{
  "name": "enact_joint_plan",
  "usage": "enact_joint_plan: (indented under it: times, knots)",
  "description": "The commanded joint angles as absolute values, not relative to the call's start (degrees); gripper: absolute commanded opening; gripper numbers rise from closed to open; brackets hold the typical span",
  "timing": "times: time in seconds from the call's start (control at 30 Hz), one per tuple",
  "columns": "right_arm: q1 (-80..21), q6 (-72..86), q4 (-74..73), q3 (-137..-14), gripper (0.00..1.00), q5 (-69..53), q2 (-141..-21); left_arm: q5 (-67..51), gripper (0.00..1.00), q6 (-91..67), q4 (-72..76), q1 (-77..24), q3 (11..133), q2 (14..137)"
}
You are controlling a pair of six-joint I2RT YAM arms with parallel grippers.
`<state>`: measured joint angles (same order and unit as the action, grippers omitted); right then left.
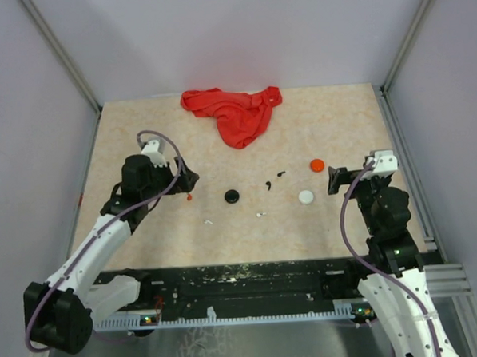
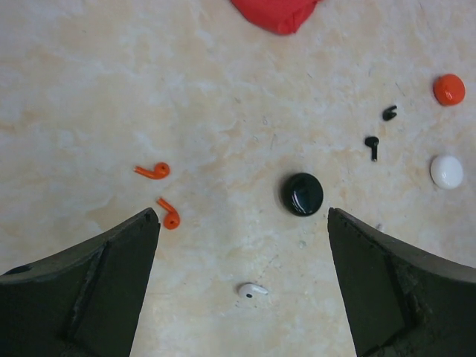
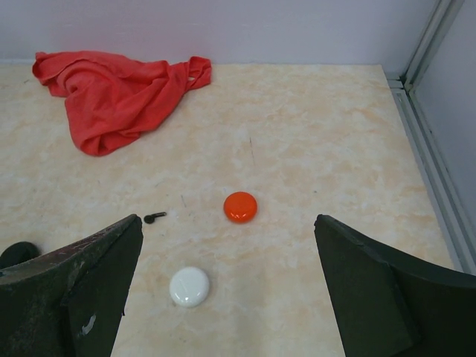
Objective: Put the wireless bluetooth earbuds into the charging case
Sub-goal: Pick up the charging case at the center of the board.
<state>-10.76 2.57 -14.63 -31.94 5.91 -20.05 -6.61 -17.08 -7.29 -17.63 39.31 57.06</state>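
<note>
The black charging case near the black earbuds is next for my left gripper, which should go there and close on the round sides of the case (image 1: 231,196) (image 2: 302,195).
Three closed round charging cases lie on the table: black (image 1: 232,196) (image 2: 302,194), white (image 1: 306,196) (image 3: 189,286) and orange (image 1: 317,165) (image 3: 240,207). Two orange earbuds (image 2: 154,171) (image 2: 169,216) lie by my left gripper's left finger. One white earbud (image 2: 252,290) lies on the table between its fingers. Two black earbuds (image 2: 389,113) (image 2: 372,145) sit between the black and orange cases. My left gripper (image 1: 187,181) (image 2: 242,219) is open and empty, above the table. My right gripper (image 1: 335,179) (image 3: 227,223) is open and empty, just right of the white case.
A crumpled red cloth (image 1: 233,111) (image 3: 111,89) lies at the back middle of the table. Metal frame rails (image 1: 401,146) run along the table's right side. Another small white piece (image 1: 208,222) lies near the front, left of the black case.
</note>
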Motion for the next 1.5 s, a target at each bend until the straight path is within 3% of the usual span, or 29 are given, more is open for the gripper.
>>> enact_joint_plan:
  times: [0.0,0.47,0.83,1.23,1.47]
  knots:
    - [-11.02,2.68,-13.02,-34.38,0.99,3.37,-20.15,-4.93,0.98,-21.56,-11.77,-23.15,41.57,62.09]
    - [-11.14,3.14,-12.98,-34.04,0.99,2.37,-19.34,20.74,0.98,-32.27,-19.22,-44.03,55.19,88.09]
    - [-11.05,3.21,-12.76,-33.77,0.99,1.13,-17.23,28.17,0.98,-37.56,-19.39,-49.1,63.88,102.66]
    - [-11.06,3.51,-12.47,-33.45,0.98,1.4,-16.25,31.9,0.96,-39.2,-21.68,-48.91,62.68,104.01]
    - [-11.08,3.54,-12.39,-33.42,0.99,1.05,-16.17,30.97,0.88,-39.21,-19.68,-47.95,59.39,101.06]
